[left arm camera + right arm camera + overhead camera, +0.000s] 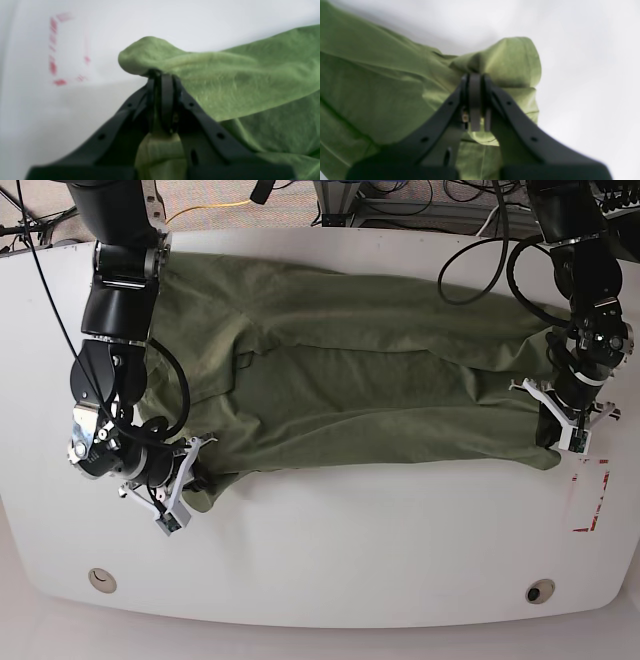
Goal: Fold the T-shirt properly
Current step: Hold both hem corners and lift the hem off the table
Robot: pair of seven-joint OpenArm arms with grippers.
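Next, I release the T-shirt's far corner with my left gripper by its near corner [565, 326], on the red marking's side.
The olive-green T-shirt [360, 380] lies spread and wrinkled across the white table [330, 550]. In the base view my left gripper [562, 442] is at the shirt's right-hand near corner. The left wrist view has this gripper [162, 75] shut on a bunched fold of the T-shirt [225, 82], with cloth also showing between the jaws below. My right gripper [188, 485] is at the shirt's left-hand near corner. Close up, that gripper [475, 75] is shut on a raised flap of the T-shirt [382, 82].
A red dashed marking [588, 495] is on the table just in front of the left gripper, also seen as the marking [56, 50]. Two small round fittings [100, 580] [540, 592] sit near the front edge. Cables [480, 250] run along the far edge.
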